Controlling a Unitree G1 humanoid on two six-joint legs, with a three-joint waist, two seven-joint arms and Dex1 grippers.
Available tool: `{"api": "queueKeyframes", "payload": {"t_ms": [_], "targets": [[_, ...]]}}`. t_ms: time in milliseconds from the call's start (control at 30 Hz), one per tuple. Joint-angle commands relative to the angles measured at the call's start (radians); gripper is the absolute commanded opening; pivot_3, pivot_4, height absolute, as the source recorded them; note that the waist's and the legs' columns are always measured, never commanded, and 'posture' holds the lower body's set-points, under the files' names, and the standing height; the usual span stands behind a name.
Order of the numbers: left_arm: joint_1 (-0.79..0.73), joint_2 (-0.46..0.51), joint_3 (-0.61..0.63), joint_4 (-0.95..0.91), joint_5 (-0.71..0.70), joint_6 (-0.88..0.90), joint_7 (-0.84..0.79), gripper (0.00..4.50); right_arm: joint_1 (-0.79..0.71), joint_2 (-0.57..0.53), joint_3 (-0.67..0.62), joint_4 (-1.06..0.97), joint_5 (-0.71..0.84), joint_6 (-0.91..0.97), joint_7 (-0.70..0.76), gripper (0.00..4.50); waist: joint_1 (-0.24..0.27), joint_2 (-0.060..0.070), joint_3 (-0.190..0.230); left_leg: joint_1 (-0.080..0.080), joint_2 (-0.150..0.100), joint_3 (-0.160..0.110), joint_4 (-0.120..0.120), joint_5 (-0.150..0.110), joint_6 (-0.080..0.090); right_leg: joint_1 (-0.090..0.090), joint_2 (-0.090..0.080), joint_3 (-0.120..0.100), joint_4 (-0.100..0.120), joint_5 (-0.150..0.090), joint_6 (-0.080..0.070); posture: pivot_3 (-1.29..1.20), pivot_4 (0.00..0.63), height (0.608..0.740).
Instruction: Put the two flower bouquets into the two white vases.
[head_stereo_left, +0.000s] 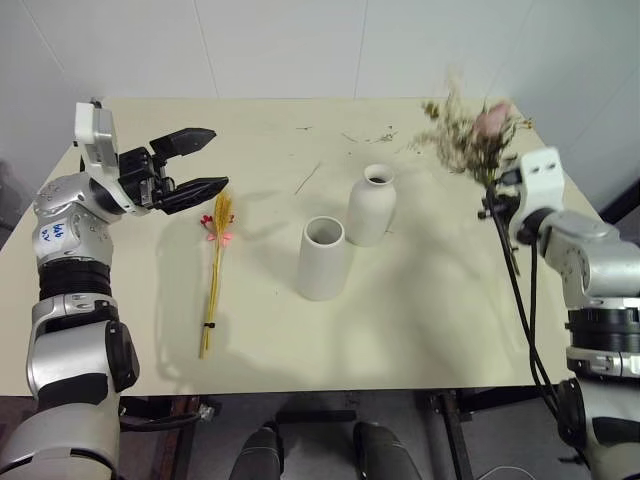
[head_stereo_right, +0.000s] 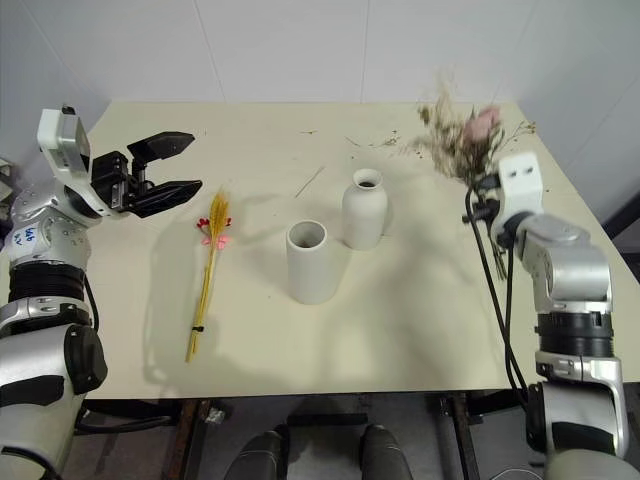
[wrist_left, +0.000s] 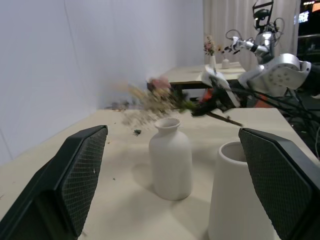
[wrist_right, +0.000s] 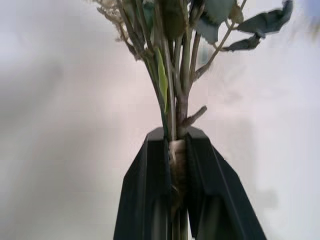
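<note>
I should release the fuller bouquet from my right gripper so that its stems are down the opening of the bottle-shaped white vase (head_stereo_left: 379, 175). The bouquet is still up in the air over the table.
My right gripper (wrist_right: 176, 145) is shut on the stems of the fuller bouquet (head_stereo_left: 478, 128), the one with a pink rose, and holds it up in the air over the table's right side. The slim yellow wheat-like bouquet (head_stereo_left: 214, 275) with pink berries lies flat on the table at the left. The bottle-shaped white vase (head_stereo_left: 371, 205) stands mid-table, with the wide-mouthed white vase (head_stereo_left: 323, 258) just in front of it and to its left. Above the table's left part, beside the top of the slim bouquet, my left gripper (head_stereo_left: 205, 160) hangs open, pointing right toward the vases.
Loose dried twigs and crumbs (head_stereo_left: 365, 135) lie scattered on the far part of the beige table (head_stereo_left: 420, 320). A white wall stands behind the table. Black cables (head_stereo_left: 520, 300) hang from my right wrist down past the table's right front.
</note>
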Motion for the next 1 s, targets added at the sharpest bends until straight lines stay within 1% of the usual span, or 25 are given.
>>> {"api": "queueKeyframes", "payload": {"t_ms": [33, 67, 133, 200, 333, 400, 500, 700, 1000], "targets": [[-0.035, -0.007, 0.003, 0.008, -0.002, -0.019, -0.004, 4.50, -0.108, 0.041, -0.058, 0.006, 0.018, -0.161, -0.030, 0.06, -0.001, 0.000, 0.000, 0.000, 0.000, 0.000, 0.000, 0.000, 0.000, 0.000, 0.000, 0.000, 0.000, 0.000, 0.000, 0.00, 0.150, 0.740], [-0.038, -0.010, 0.002, 0.010, -0.001, -0.020, -0.003, 4.50, -0.127, 0.059, -0.061, 0.017, 0.015, -0.214, -0.033, 0.06, -0.001, 0.000, 0.000, 0.000, 0.000, 0.000, -0.001, 0.000, 0.000, 0.000, 0.000, 0.000, 0.000, 0.000, 0.000, 0.00, 0.150, 0.740], [-0.038, -0.019, 0.001, 0.012, -0.001, -0.024, -0.004, 4.50, -0.168, 0.123, -0.065, 0.042, 0.025, -0.408, -0.013, 0.06, -0.001, 0.000, 0.000, 0.000, 0.000, 0.000, -0.001, 0.000, 0.000, 0.000, 0.000, 0.000, -0.001, 0.000, 0.000, 0.00, 0.150, 0.740], [-0.036, -0.024, 0.001, 0.007, -0.004, -0.023, -0.004, 4.50, -0.197, 0.172, -0.064, 0.079, 0.031, -0.556, 0.009, 0.06, -0.003, 0.000, 0.000, 0.000, 0.000, 0.000, -0.002, 0.000, 0.000, 0.000, 0.000, 0.000, -0.001, 0.000, 0.000, 0.00, 0.150, 0.740], [-0.025, -0.027, 0.003, -0.010, -0.009, -0.018, -0.002, 4.50, -0.241, 0.242, -0.023, 0.164, 0.018, -0.705, 0.046, 0.06, -0.003, 0.000, 0.000, 0.000, 0.000, 0.000, -0.004, 0.000, 0.000, 0.000, 0.000, 0.000, 0.002, 0.000, 0.001, 0.00, 0.150, 0.740], [-0.016, -0.025, 0.005, -0.022, -0.012, -0.013, 0.000, 4.50, -0.262, 0.290, -0.019, 0.194, 0.051, -0.784, 0.092, 0.06, -0.004, 0.000, 0.000, 0.000, 0.000, 0.000, -0.004, 0.000, 0.000, 0.000, 0.000, 0.000, 0.002, 0.000, 0.000, 0.00, 0.150, 0.740], [0.000, -0.020, 0.010, -0.041, -0.015, -0.007, 0.006, 4.50, -0.289, 0.350, -0.017, 0.246, 0.074, -0.833, 0.120, 0.06, -0.009, 0.000, 0.000, 0.000, 0.000, 0.000, -0.005, 0.000, 0.000, 0.000, 0.000, 0.000, 0.002, 0.000, 0.001, 0.00, 0.150, 0.740], [0.044, -0.011, 0.022, -0.104, -0.027, 0.016, 0.026, 4.50, -0.349, 0.433, -0.014, 0.354, 0.102, -0.891, 0.141, 0.06, -0.021, 0.000, 0.000, 0.001, 0.000, -0.001, -0.004, 0.000, 0.000, 0.000, 0.000, 0.000, 0.004, -0.001, 0.000, 0.00, 0.150, 0.740], [0.093, 0.005, 0.040, -0.176, -0.041, 0.054, 0.063, 4.50, -0.357, 0.497, 0.003, 0.442, 0.116, -0.929, 0.184, 0.06, -0.022, 0.001, 0.000, 0.001, 0.000, -0.001, -0.004, 0.001, -0.001, -0.002, 0.000, 0.000, 0.007, -0.001, -0.001, 0.00, 0.150, 0.740]]}}
